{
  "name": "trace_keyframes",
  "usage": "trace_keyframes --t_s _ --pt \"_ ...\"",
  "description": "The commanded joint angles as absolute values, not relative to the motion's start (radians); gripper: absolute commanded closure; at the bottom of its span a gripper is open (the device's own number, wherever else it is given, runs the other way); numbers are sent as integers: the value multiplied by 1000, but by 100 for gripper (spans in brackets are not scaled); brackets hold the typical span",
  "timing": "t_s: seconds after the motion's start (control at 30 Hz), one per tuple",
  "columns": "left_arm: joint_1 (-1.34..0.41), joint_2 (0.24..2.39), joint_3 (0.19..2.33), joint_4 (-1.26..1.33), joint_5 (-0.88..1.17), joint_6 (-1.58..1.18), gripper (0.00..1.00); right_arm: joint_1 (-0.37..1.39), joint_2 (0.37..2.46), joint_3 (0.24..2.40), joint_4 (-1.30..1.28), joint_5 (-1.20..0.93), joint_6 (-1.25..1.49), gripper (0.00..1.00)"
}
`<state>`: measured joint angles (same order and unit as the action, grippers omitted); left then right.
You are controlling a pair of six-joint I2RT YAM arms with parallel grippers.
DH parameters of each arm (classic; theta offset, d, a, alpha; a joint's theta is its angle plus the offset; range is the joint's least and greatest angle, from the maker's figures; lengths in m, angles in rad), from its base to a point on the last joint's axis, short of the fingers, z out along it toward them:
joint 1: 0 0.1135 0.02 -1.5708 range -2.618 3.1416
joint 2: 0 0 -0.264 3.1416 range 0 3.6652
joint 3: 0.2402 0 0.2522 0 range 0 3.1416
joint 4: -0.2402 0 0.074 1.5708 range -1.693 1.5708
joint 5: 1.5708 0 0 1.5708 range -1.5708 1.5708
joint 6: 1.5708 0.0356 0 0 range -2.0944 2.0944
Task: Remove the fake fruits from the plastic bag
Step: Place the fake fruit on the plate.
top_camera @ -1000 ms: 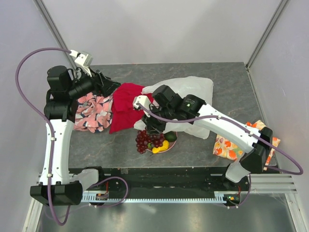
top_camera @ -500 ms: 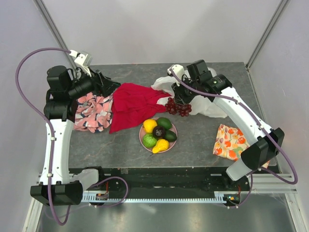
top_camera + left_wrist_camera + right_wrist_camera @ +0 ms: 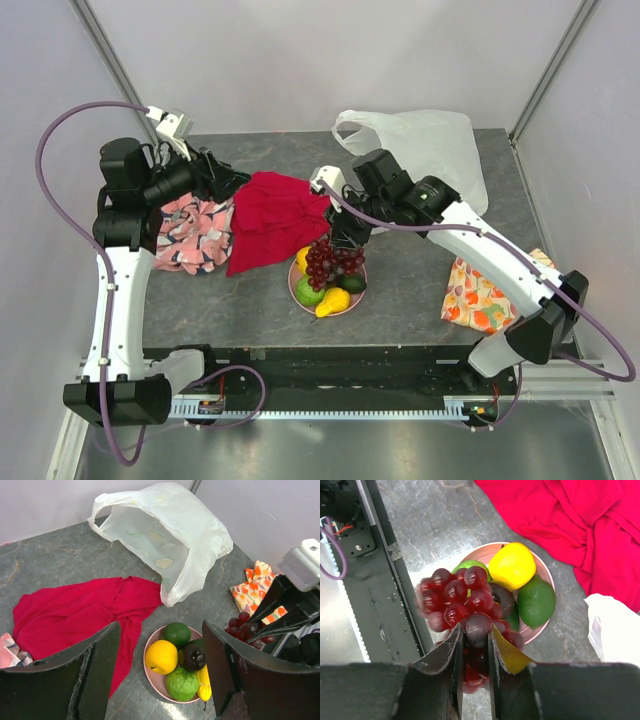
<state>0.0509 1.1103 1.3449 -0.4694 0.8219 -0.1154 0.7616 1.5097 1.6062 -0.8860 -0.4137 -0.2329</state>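
Observation:
The robot's right gripper will release the dark red grape bunch on the pink plate's far side (image 3: 331, 260) (image 3: 531, 599), next to the yellow citrus.
My right gripper (image 3: 343, 238) (image 3: 476, 630) is shut on the dark red grape bunch (image 3: 333, 262) (image 3: 456, 601), which hangs just above the pink plate (image 3: 359, 291) (image 3: 548, 578). On the plate lie a yellow citrus (image 3: 161, 656) (image 3: 512, 565), a lime (image 3: 176, 634) (image 3: 536, 601), a dark avocado (image 3: 192, 656), a bumpy green fruit (image 3: 181, 683) and a yellow pear (image 3: 334, 301). The plastic bag (image 3: 425, 145) (image 3: 165, 535) lies at the back right, mouth open. My left gripper (image 3: 230, 180) (image 3: 161, 625) stands open and empty above the red cloth's left end.
A red cloth (image 3: 270, 215) (image 3: 580, 525) lies left of the plate, with a pink floral cloth (image 3: 190, 230) beyond it. An orange fruit-printed cloth (image 3: 480, 295) sits at the right. The black frame rail (image 3: 380, 580) runs along the table's near edge.
My right gripper has carried the grape bunch from beside the bag to above the plate. The bag now lies farther back and puffed open. The left arm has not moved.

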Motion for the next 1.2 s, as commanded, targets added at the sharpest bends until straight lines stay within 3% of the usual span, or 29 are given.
trace_keyframes --t_s 0.0,0.27,0.53,0.67,0.83,1.07,1.17 --pt "61 1092 1345 -442 851 -141 27 767 1569 1637 -815 -436 -255 100" --pt "66 1089 1325 -445 848 -132 27 785 1651 1678 -819 -433 -302 100" --pt "67 1104 1322 -443 850 -126 27 788 1651 1589 -818 -336 -382 100" --pt "66 1121 1325 -434 857 -135 27 788 1658 1557 -813 -319 -394 87" --pt "66 1131 1333 -429 859 -138 27 787 1680 1551 -801 -298 -394 85" --pt "66 1132 1327 -430 859 -138 27 787 1703 1555 -799 -268 -390 54" --pt "66 1134 1328 -429 861 -138 27 787 1698 1565 -801 -264 -385 49"
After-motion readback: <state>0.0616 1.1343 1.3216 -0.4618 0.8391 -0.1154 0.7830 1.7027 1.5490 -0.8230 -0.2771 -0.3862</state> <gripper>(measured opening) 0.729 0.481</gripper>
